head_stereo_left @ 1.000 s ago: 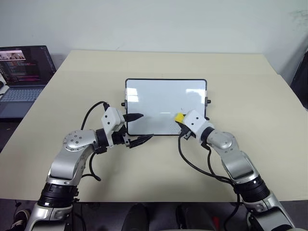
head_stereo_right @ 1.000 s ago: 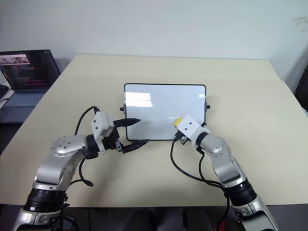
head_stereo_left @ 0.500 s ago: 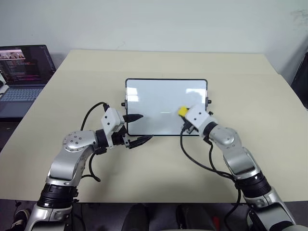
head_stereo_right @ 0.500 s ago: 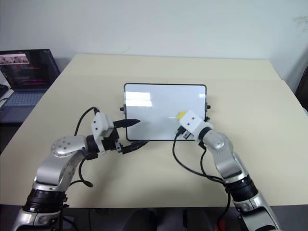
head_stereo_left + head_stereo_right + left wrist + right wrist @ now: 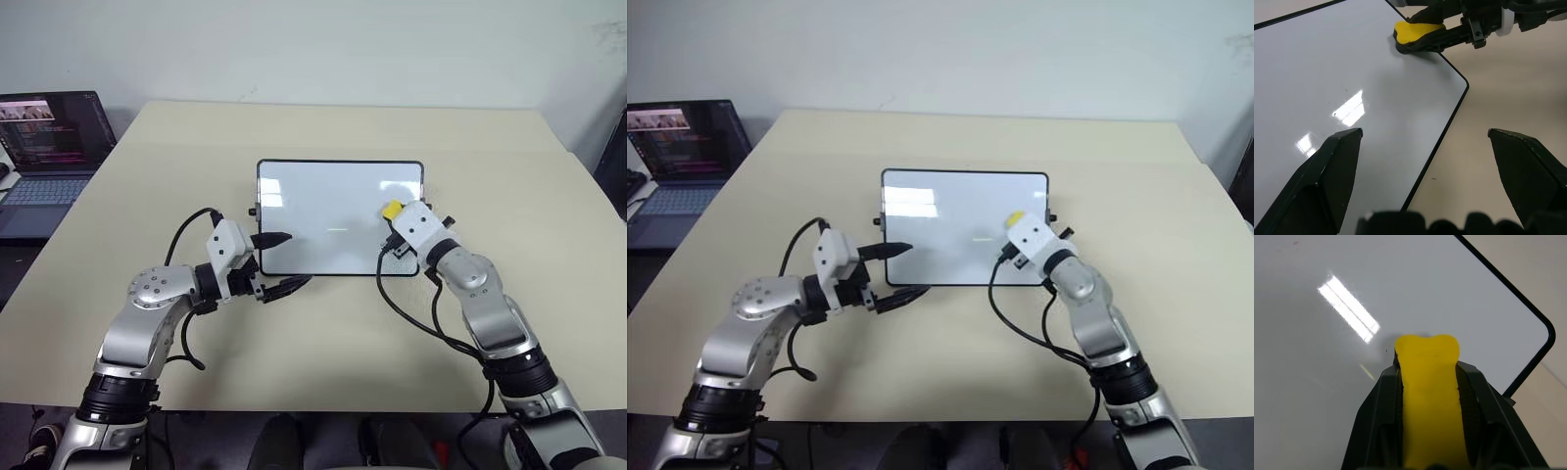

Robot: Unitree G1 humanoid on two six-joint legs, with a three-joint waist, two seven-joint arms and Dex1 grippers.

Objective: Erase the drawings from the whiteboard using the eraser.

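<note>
My right gripper has the yellow eraser. Next, I release it on the bare table just off the whiteboard's near corner (image 5: 468, 263) opposite the laptop.
The whiteboard (image 5: 323, 196) is propped at a tilt in the middle of the table, its far edge raised, its face plain white with light glare. The drawings are out of view. My right gripper (image 5: 396, 215) is shut on the yellow eraser (image 5: 392, 208), whose tip rests on the board near its right edge, about halfway along that side. In the right wrist view the eraser (image 5: 1430, 382) is pinched between both black fingers. My left gripper (image 5: 284, 261) stands open at the board's near left corner, one finger over the board, the other just off its near edge, with nothing between them.
An open laptop (image 5: 44, 147) sits at the table's far left edge. The beige table (image 5: 323, 333) has free room in front of and to the right of the board. A black cable hangs from each wrist.
My right gripper has slid the eraser rightward and a little farther away across the board, from its lower middle to near the right edge. The left arm has kept still.
</note>
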